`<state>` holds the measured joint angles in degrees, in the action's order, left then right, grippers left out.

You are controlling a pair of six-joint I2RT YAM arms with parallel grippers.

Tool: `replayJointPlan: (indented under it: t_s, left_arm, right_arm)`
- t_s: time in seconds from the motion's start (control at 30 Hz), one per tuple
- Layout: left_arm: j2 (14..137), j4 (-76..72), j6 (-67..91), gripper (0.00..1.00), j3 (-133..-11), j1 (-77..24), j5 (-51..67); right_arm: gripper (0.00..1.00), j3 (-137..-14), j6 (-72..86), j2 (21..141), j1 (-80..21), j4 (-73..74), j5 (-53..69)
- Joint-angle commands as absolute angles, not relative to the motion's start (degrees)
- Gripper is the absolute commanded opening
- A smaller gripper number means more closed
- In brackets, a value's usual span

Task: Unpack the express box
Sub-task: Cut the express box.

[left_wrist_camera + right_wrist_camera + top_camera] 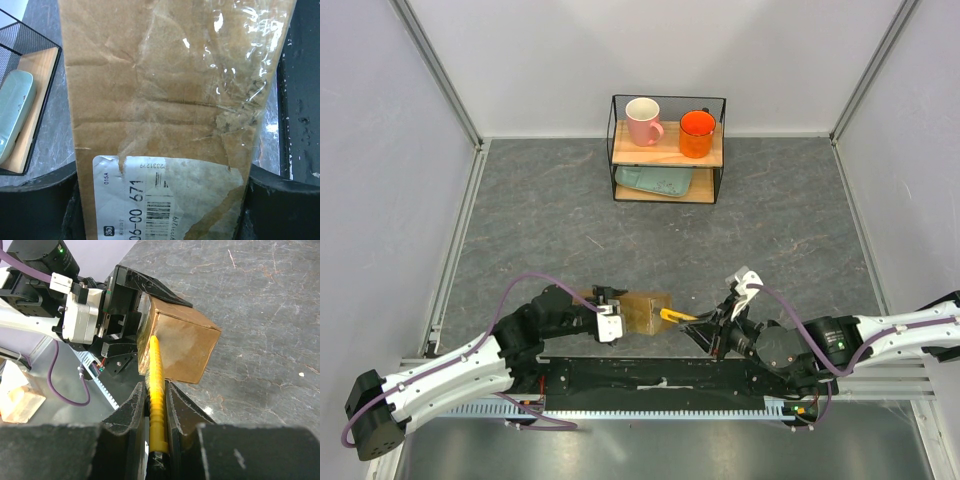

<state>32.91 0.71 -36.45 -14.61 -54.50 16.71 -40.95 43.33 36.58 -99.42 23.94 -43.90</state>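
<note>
My left gripper should release the express box on the grey table (611,324) just behind the black base plate. The box is now just above the table's front edge.
The express box (646,311) is a brown cardboard parcel held just above the grey table near the front edge. My left gripper (611,322) is shut on its middle. In the left wrist view the box (170,90) fills the frame, with taped seams and a torn white label (165,200), and my black fingers (35,205) press both of its long sides. My right gripper (156,390) is shut on a yellow utility knife (156,371). The knife's tip lies against the near edge of the box (182,342). From above, the knife (676,316) points left at the box's right end.
A black wire shelf (667,150) stands at the back centre, holding a pink mug (643,121), an orange mug (697,133) and a pale green tray (655,182) on its lower board. A black base plate (650,375) runs between the arm bases. Grey walls close in the sides.
</note>
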Motion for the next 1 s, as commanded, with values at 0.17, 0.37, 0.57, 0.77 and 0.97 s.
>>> replayJointPlan:
  t_s: [0.17,0.37,0.57,0.77,0.97]
  left_arm:
    - [31.99,-4.66,-35.07,0.02,-16.17,-54.84,17.93]
    - [31.64,-4.75,-35.16,0.02,-15.82,-54.84,17.84]
    - [31.82,-5.62,-36.91,0.02,-16.17,-54.67,18.02]
    - [31.91,-5.63,-37.53,0.02,-16.08,-53.88,15.91]
    - [31.55,-5.71,-36.83,0.02,-15.47,-53.44,15.91]
  right_arm:
    - [0.00,-43.51,45.61,40.26,-99.58,27.77,-43.60]
    - [0.00,-41.31,49.22,37.89,-99.58,28.56,-41.40]
    - [0.00,-40.43,51.24,39.98,-99.58,28.30,-39.03]
    - [0.00,-39.20,53.69,40.52,-99.49,27.77,-36.21]
    - [0.00,-38.32,55.11,40.25,-99.49,27.77,-34.19]
